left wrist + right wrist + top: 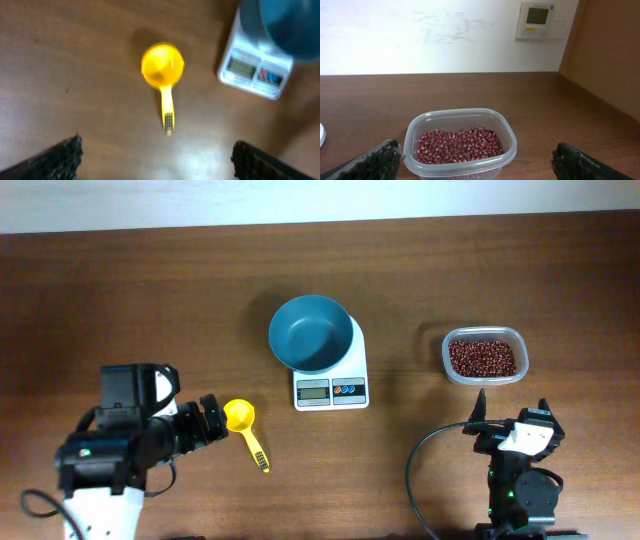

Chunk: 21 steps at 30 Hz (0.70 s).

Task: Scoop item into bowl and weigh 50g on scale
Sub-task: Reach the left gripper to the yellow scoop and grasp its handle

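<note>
The yellow scoop's rim (229, 423) (146, 78) has a side away from the white scale. I need to move my left gripper there next and close it on that side of the rim.
The empty teal bowl (311, 332) sits on the white scale (331, 388) at the table's middle. Dark red-brown beans (482, 357) fill a clear plastic container (484, 333) to the right. A yellow scoop (245, 430) lies left of the scale, its handle pointing toward the front. My left gripper (215, 420) is open just left of the scoop; in the left wrist view the scoop (163, 67) lies ahead of the open gripper (157, 159), with the scale (254, 71) and bowl (290, 25) at upper right. My right gripper (512, 406) stands open in front of the container, beans (457, 145) ahead of the gripper (477, 161).
A brown wooden table (120, 300) carries everything, with a white wall (420, 35) behind its far edge. A wall-mounted thermostat (537, 19) and a wooden panel (610, 55) stand at the right in the right wrist view.
</note>
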Each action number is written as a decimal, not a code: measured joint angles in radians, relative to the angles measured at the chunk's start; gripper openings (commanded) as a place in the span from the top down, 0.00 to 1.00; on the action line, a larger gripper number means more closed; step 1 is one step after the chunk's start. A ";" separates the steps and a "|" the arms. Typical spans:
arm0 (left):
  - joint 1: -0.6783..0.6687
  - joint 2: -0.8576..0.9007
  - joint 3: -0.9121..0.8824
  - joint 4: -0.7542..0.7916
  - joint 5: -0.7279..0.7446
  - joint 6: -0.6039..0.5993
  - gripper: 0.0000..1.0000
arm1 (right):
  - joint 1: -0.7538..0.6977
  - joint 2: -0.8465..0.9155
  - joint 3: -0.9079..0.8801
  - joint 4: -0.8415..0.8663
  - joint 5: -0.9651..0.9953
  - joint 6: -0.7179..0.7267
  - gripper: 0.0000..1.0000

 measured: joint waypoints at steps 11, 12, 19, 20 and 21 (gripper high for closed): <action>0.000 0.156 -0.228 0.352 -0.038 -0.119 0.22 | 0.000 0.000 0.000 0.000 0.000 0.000 0.01; 0.000 0.182 -0.228 0.364 -0.042 -0.120 0.23 | 0.000 0.000 0.000 0.000 0.000 0.000 0.01; -0.007 0.393 -0.229 0.419 -0.059 -0.130 0.46 | 0.000 0.000 0.000 0.000 0.000 0.000 0.01; -0.014 0.419 -0.229 0.429 -0.060 -0.130 0.45 | 0.000 0.000 0.000 0.000 0.000 0.000 0.01; -0.025 0.441 -0.229 0.441 -0.060 -0.130 0.43 | 0.000 0.000 0.000 0.000 0.000 0.000 0.01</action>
